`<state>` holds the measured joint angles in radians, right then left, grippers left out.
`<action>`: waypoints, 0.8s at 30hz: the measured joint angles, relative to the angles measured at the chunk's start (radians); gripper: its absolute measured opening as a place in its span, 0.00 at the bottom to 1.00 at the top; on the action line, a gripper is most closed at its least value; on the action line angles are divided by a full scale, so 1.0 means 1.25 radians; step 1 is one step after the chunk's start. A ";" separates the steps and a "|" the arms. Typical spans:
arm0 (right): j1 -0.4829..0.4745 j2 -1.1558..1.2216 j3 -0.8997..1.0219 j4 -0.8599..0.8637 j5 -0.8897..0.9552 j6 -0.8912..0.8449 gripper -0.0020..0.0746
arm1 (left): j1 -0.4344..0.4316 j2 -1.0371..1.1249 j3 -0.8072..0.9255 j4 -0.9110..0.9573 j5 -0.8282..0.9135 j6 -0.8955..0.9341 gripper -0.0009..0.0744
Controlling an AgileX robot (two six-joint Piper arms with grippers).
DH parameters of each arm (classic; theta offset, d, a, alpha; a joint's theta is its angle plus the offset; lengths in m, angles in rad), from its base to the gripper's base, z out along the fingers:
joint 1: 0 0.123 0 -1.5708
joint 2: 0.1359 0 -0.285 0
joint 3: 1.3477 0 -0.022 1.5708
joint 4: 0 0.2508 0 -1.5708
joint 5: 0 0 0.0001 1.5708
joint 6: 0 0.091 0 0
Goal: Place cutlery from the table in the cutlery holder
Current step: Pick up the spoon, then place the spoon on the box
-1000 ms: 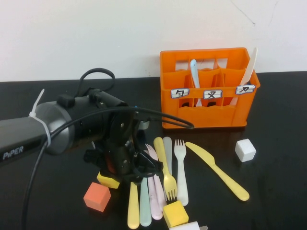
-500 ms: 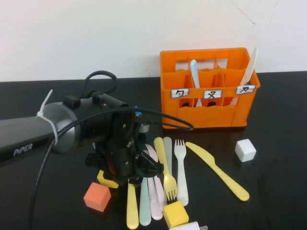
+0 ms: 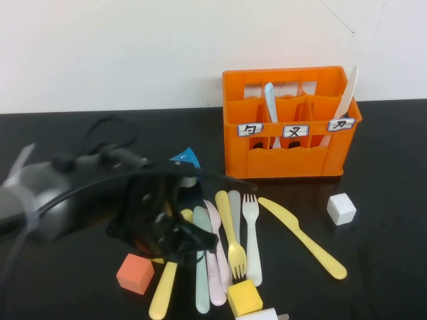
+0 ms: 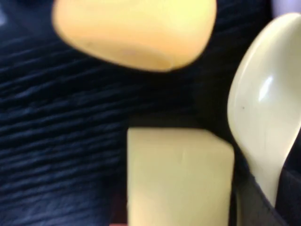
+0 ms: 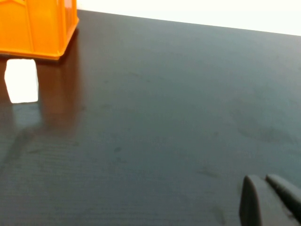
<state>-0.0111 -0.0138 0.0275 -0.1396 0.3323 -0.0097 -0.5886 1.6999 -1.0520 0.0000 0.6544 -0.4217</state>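
Next, I let the pale yellow spoon, now held low over the table, go from my left gripper in the orange holder's end compartment (image 3: 256,110) nearest the blue cone.
My left gripper (image 3: 175,239) is low over the table (image 3: 390,167), shut on a pale yellow spoon (image 3: 164,293) that slants out toward the front left. In the left wrist view the spoon's bowl (image 4: 265,113) shows beside one dark finger. More cutlery lies to the right: a pale green knife (image 3: 201,273), a pink fork (image 3: 215,260), a yellow fork (image 3: 231,237), a white fork (image 3: 252,233) and a yellow knife (image 3: 303,237). The orange cutlery holder (image 3: 290,160) stands behind with a pale spoon (image 3: 270,100) and a white knife (image 3: 347,93) in it. My right gripper (image 5: 264,190) hovers shut over bare table.
An orange cube (image 3: 135,273), a yellow cube (image 3: 243,297) and a white cube (image 3: 341,208) sit among the cutlery. A blue cone (image 3: 185,160) lies behind my left arm. The right wrist view shows the white cube (image 5: 21,80) by the holder's corner (image 5: 37,23).
My left gripper has closed on the yellow spoon and swung toward the left. The spoon has turned from lying straight to slanting, its handle now front left. The blue cone has come into view.
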 joint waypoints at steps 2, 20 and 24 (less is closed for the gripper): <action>0.000 0.000 0.000 0.000 0.000 0.000 0.02 | 0.000 -0.054 0.051 0.004 -0.053 -0.003 0.14; 0.000 0.000 0.000 0.000 0.000 0.000 0.02 | 0.000 -0.295 0.210 0.153 -0.646 0.071 0.14; 0.000 0.000 0.000 0.000 0.000 0.000 0.02 | 0.000 -0.260 0.210 0.128 -0.867 0.211 0.14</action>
<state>-0.0111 -0.0138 0.0275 -0.1396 0.3323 -0.0097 -0.5886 1.3747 -0.7893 0.1605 -0.4292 -0.1578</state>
